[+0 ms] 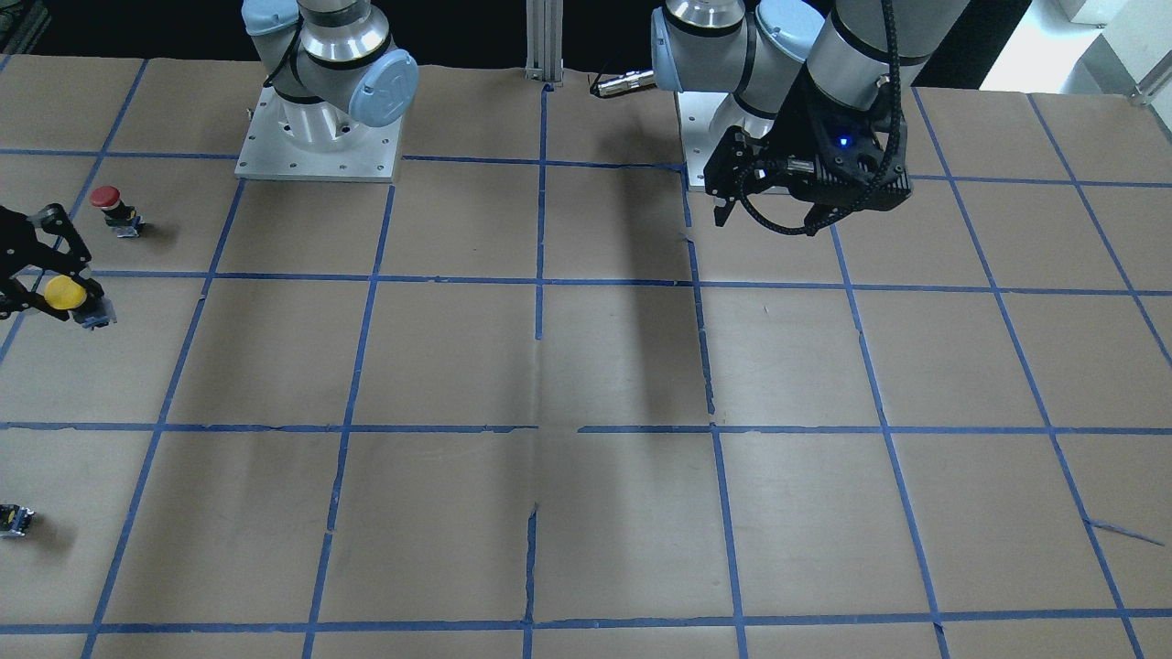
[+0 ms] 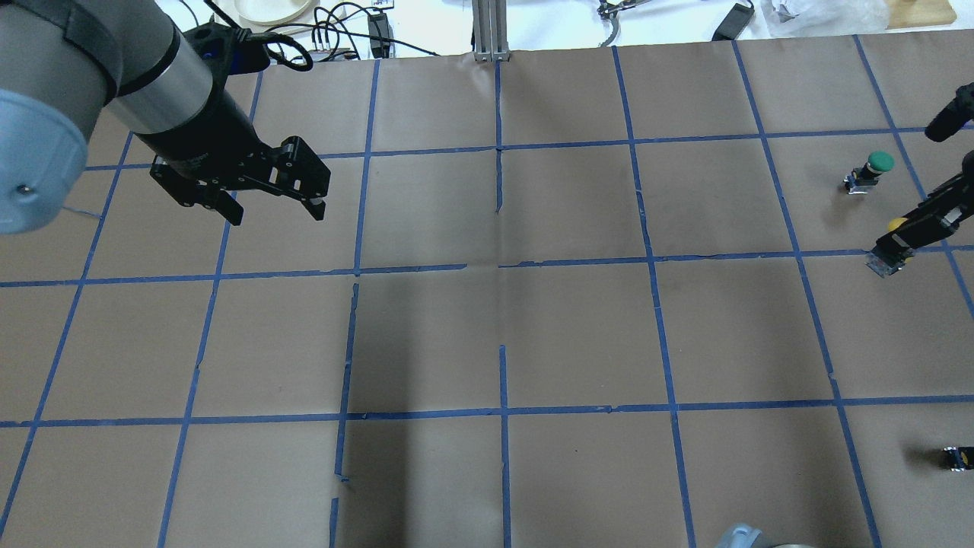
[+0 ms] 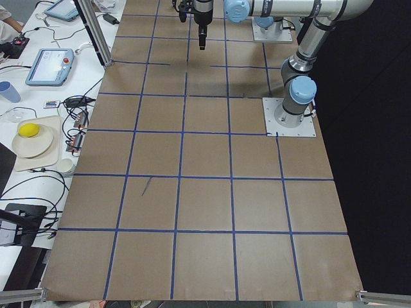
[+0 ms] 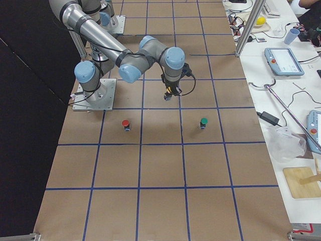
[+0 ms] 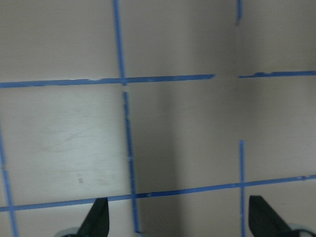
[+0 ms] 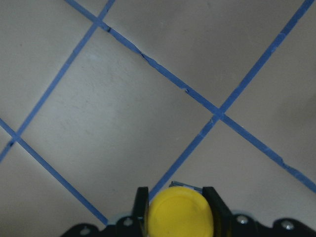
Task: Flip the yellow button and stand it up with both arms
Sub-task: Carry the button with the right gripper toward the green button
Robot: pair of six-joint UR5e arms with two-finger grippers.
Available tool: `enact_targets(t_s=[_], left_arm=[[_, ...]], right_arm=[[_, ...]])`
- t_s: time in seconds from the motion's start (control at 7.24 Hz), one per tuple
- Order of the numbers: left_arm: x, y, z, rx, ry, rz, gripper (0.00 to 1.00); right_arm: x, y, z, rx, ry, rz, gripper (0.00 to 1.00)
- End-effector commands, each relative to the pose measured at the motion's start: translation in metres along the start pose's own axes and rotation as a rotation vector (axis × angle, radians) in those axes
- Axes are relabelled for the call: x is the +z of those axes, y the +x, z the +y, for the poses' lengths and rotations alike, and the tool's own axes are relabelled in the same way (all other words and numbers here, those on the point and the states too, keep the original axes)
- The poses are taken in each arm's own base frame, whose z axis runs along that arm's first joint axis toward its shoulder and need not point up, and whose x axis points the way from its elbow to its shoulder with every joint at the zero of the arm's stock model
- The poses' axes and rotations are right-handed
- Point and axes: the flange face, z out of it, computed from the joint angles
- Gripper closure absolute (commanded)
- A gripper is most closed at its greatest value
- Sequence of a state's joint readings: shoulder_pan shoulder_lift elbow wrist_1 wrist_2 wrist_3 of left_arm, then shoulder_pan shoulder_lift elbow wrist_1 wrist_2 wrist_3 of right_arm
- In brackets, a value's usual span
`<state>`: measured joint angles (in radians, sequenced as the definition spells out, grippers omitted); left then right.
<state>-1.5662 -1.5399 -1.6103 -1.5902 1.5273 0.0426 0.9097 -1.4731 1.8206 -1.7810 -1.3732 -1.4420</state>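
The yellow button will go down from my right gripper onto bare tabletop inside the blue tape square (image 1: 100, 352), next to the button that has the red cap.
The yellow button (image 1: 66, 293) has a round yellow cap and a dark blocky body. It is clamped in my right gripper (image 1: 81, 300) at the table's far right, tilted, well above the brown paper. In the right wrist view the yellow cap (image 6: 180, 219) sits between the two black fingers (image 6: 142, 203). The overhead view shows that gripper (image 2: 899, 237) at the right edge, with the button's body end (image 2: 883, 262) pointing down. My left gripper (image 2: 274, 207) is open and empty, hovering high over the left side of the table (image 1: 765, 218). Its fingertips (image 5: 96, 219) frame bare paper.
A red-capped button (image 1: 108, 203) stands upright just behind the right gripper. A green-capped button (image 2: 875, 164) stands beyond it. A tiny dark block (image 2: 955, 457) lies near the robot-side right edge. The brown paper carries a blue tape grid (image 1: 540, 284).
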Motion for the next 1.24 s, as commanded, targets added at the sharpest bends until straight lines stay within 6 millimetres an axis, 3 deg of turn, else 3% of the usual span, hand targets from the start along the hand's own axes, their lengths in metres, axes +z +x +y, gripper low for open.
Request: enact_targets(t_s=[0.0,0.14,0.28,0.41,0.69,1.11], left_arm=[[-0.005,-0.006,-0.024,0.015,-0.022,-0.052,0.01],[0.005,0.006,-0.028,0.044,-0.046,-0.053,0.01],[-0.004,0.002,-0.031,0.035,-0.019,-0.042,0.01],[0.001,-0.001,-0.033,0.049,-0.031,-0.05,0.01],[-0.004,-0.006,-0.03,0.171,-0.027,-0.042,0.01],[-0.012,-0.016,-0.036,0.141,-0.014,-0.046,0.01]], right_arm=[[0.026,0.044,0.049,-0.201,0.023,-0.016,0.81],[0.043,0.059,0.064,-0.248,0.038,-0.053,0.81],[0.047,0.065,0.071,-0.347,0.045,-0.052,0.81],[0.053,0.072,0.088,-0.397,0.054,-0.053,0.81],[0.067,0.079,0.092,-0.544,0.066,-0.076,0.81],[0.075,0.076,0.094,-0.553,0.07,-0.107,0.79]])
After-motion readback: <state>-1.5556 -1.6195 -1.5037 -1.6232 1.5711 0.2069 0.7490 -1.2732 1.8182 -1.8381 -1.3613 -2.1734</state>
